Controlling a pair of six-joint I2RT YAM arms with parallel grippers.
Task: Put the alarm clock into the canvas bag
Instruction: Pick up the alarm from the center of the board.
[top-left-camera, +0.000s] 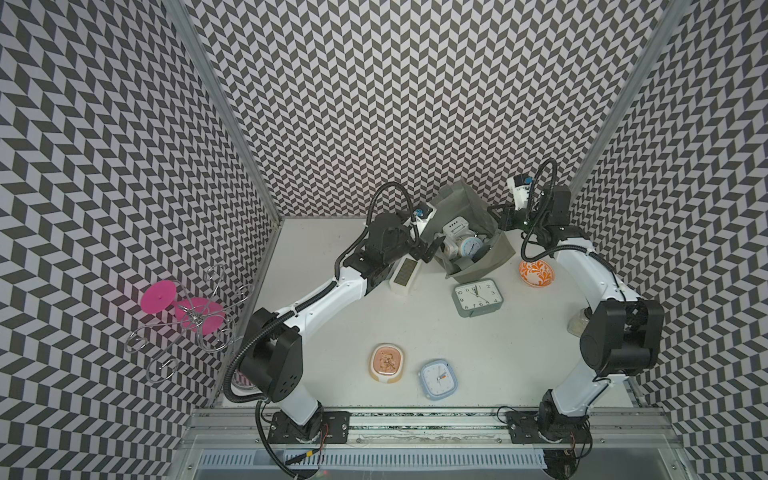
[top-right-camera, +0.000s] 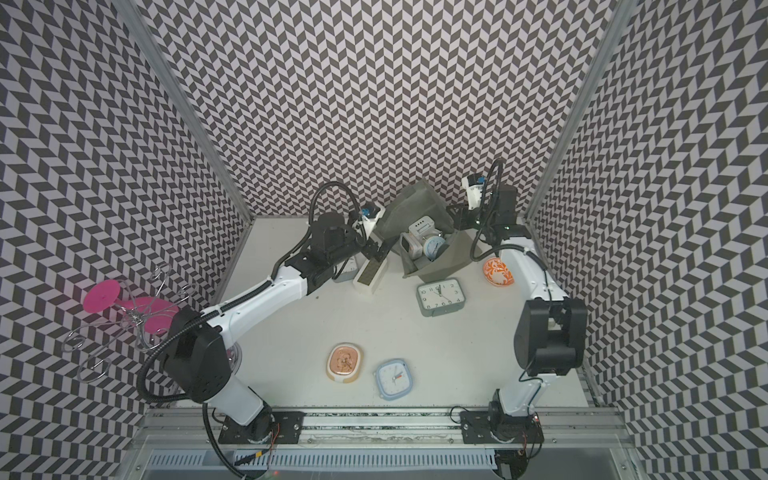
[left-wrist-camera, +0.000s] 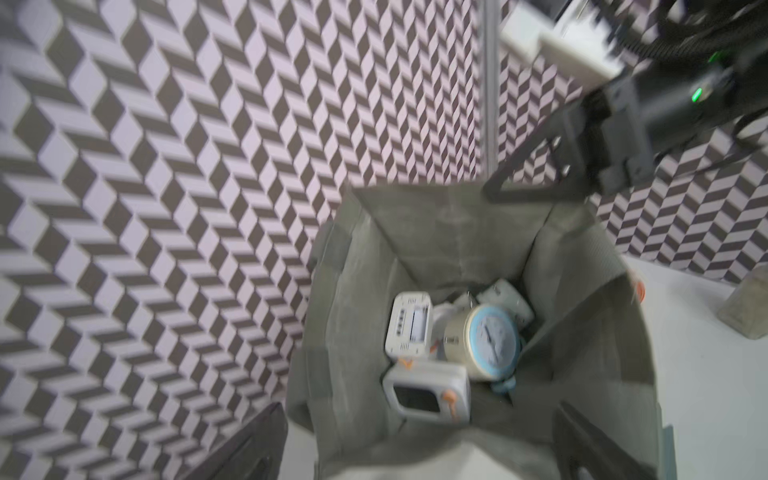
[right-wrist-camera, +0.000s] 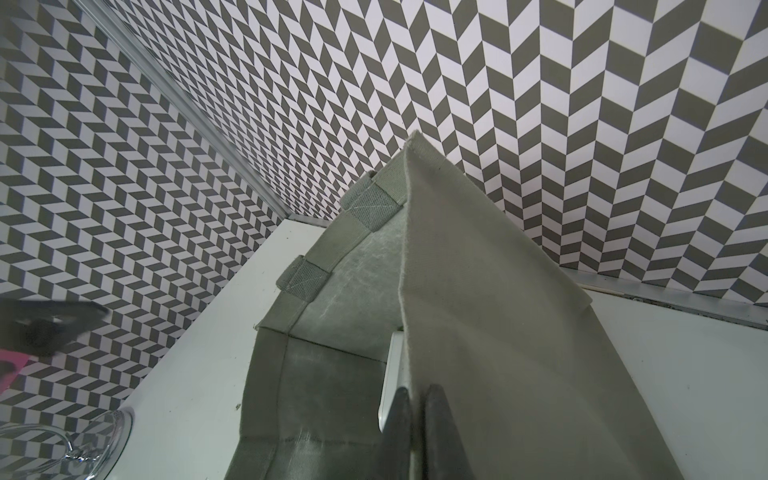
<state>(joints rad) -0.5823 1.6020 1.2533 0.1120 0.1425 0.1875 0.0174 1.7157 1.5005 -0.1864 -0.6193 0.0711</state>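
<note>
Next, I move left to the white oblong alarm clock beside the canvas bag, gripping the clock's near end (top-left-camera: 400, 285) with my left gripper.
The grey-green canvas bag (top-left-camera: 482, 266) (top-right-camera: 440, 270) stands open at the back of the table. Several alarm clocks lie inside it: a round blue-faced one (left-wrist-camera: 490, 340), a white digital one with orange buttons (left-wrist-camera: 428, 392) and another white digital one (left-wrist-camera: 409, 326). My left gripper (top-left-camera: 428, 249) (left-wrist-camera: 419, 449) hangs open over the bag's left rim, holding nothing. My right gripper (top-left-camera: 498, 216) (right-wrist-camera: 417, 399) is shut on the bag's right wall (right-wrist-camera: 478, 291), pinching the fabric. More alarm clocks lie on the table: grey rectangular (top-left-camera: 478, 296), peach (top-left-camera: 386, 362), pale blue (top-left-camera: 438, 379), white oblong (top-left-camera: 404, 276).
An orange-patterned bowl (top-left-camera: 536, 273) sits right of the bag, under the right forearm. A wire rack with pink discs (top-left-camera: 187, 311) stands at the left wall. A glass jar (top-left-camera: 579, 324) is at the right edge. A grey clock (top-right-camera: 347, 270) is partly hidden under the left arm.
</note>
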